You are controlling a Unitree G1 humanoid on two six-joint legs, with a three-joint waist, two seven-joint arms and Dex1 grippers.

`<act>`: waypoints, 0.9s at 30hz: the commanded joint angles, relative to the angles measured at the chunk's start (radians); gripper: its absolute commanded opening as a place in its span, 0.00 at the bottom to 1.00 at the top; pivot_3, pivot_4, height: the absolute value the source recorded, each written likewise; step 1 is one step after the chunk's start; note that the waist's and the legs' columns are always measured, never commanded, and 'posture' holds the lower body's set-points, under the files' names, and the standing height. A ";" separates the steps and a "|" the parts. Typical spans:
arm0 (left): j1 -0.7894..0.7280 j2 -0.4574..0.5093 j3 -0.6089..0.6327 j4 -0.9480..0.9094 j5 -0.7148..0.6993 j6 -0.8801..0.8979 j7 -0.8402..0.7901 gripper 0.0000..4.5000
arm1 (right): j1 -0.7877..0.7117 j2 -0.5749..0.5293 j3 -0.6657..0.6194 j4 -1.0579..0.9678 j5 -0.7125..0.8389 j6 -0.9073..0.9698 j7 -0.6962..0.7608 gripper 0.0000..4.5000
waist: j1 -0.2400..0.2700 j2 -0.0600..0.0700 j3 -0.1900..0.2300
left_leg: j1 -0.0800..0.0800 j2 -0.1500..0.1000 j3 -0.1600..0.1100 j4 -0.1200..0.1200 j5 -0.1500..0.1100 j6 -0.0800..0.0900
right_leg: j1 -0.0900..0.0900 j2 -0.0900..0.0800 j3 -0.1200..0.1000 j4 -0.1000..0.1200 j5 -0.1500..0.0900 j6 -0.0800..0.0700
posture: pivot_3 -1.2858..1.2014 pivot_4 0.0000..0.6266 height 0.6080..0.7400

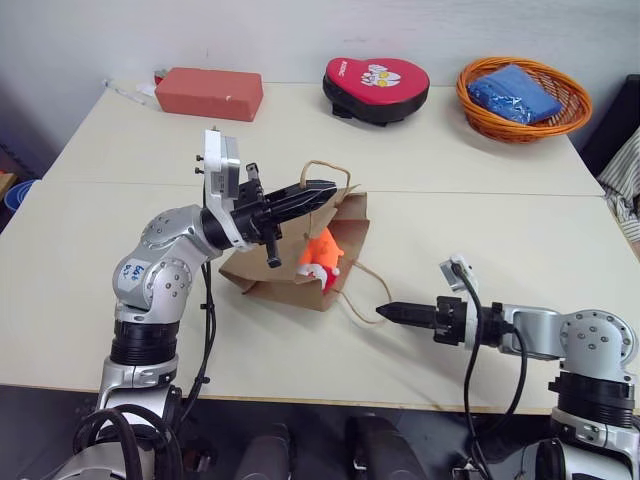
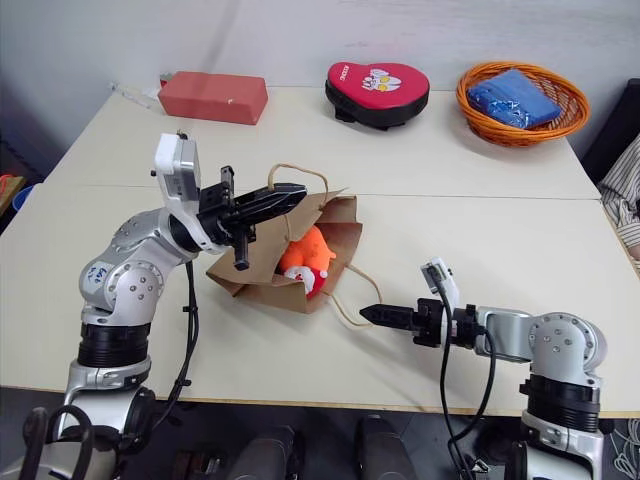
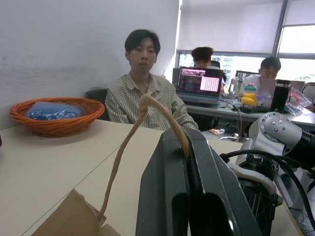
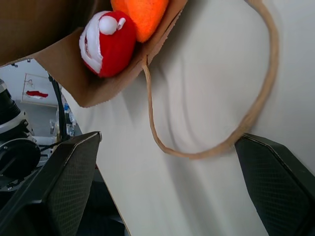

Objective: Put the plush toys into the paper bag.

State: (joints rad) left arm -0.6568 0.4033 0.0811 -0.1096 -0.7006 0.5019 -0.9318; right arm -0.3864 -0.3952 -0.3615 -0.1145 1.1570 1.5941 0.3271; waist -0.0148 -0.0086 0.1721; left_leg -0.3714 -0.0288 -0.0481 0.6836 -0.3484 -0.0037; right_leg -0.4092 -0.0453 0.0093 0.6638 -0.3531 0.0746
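I need to set the brown paper bag upright with my left gripper in the middle of the table (image 1: 349,275), between my two grippers.
The brown paper bag (image 1: 265,275) lies on its side mid-table with its mouth toward my right arm. My left gripper (image 1: 325,187) is shut on the bag's upper cord handle (image 3: 147,105) and holds the mouth up. Just inside the mouth sit the orange plush toy (image 1: 322,247) and the red-and-white plush toy (image 4: 108,44). My right gripper (image 1: 385,312) stands wide open in front of the mouth, with the bag's lower handle loop between its fingers.
At the back of the table are a red box (image 1: 209,93), a red heart-shaped mitt (image 1: 376,88) and an orange wicker basket (image 1: 523,97) with blue cloth in it. A person in a striped shirt (image 3: 142,98) sits beyond the far right edge.
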 commanded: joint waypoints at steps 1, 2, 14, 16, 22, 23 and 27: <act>-0.011 0.006 0.016 -0.036 -0.017 -0.009 0.000 0.00 | -0.018 0.088 -0.022 0.037 -0.005 0.020 -0.096 0.84 | -0.007 0.000 0.000 | 0.000 0.000 0.000 0.000 0.000 0.000 | 0.000 0.000 0.000 0.000 0.000 0.000 | 0.52 0.24 1.00; -0.011 0.007 0.018 -0.037 -0.017 -0.009 0.001 0.00 | -0.026 0.100 -0.034 0.043 0.003 0.020 -0.109 0.78 | -0.010 0.000 0.000 | 0.000 0.000 0.000 0.000 0.000 0.000 | 0.000 0.000 0.000 0.001 0.000 0.000 | 0.52 0.24 1.00; -0.010 0.007 0.041 -0.028 -0.029 -0.025 0.006 0.00 | -0.132 -0.073 -0.169 0.074 0.539 -0.113 -0.197 0.01 | -0.009 0.002 0.001 | -0.002 -0.001 -0.001 -0.001 0.000 0.000 | -0.001 -0.001 -0.001 0.000 0.000 0.000 | 0.52 0.24 1.00; -0.017 0.001 0.047 -0.019 -0.032 -0.029 0.007 0.00 | -0.125 -0.140 -0.127 0.073 0.656 -0.174 -0.233 0.01 | -0.010 0.002 0.001 | -0.003 0.000 -0.001 -0.001 0.000 0.000 | -0.001 -0.001 -0.001 -0.001 0.000 0.000 | 0.52 0.24 1.00; -0.064 -0.017 0.065 0.051 -0.007 -0.081 0.006 0.00 | -0.250 -0.328 -0.069 0.074 0.815 -0.315 -0.215 0.01 | -0.012 0.002 0.001 | -0.004 0.000 0.000 0.000 0.000 0.002 | -0.001 -0.001 -0.001 -0.002 0.000 0.000 | 0.52 0.24 1.00; -0.069 -0.018 0.068 0.063 0.002 -0.099 0.008 0.00 | -0.277 -0.330 -0.058 0.082 0.815 -0.322 -0.199 0.01 | -0.013 0.002 0.001 | -0.004 0.000 0.000 0.000 0.000 0.002 | -0.001 -0.001 -0.001 -0.002 0.000 0.000 | 0.52 0.24 1.00; -0.063 -0.010 0.067 0.096 0.031 -0.145 0.016 0.00 | -0.320 -0.285 0.005 0.065 0.815 -0.379 -0.207 0.01 | -0.012 0.002 0.001 | -0.003 0.001 0.000 -0.001 0.000 0.002 | 0.000 0.000 -0.001 -0.001 0.000 0.000 | 0.52 0.24 1.00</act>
State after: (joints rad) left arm -0.7121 0.3859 0.1229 -0.0052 -0.6790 0.3887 -0.9180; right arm -0.6973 -0.6924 -0.3762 -0.0282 1.9522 1.2486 0.1247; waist -0.0271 -0.0065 0.1735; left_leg -0.3750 -0.0275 -0.0477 0.6829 -0.3487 -0.0020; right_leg -0.4096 -0.0448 0.0080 0.6629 -0.3530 0.0747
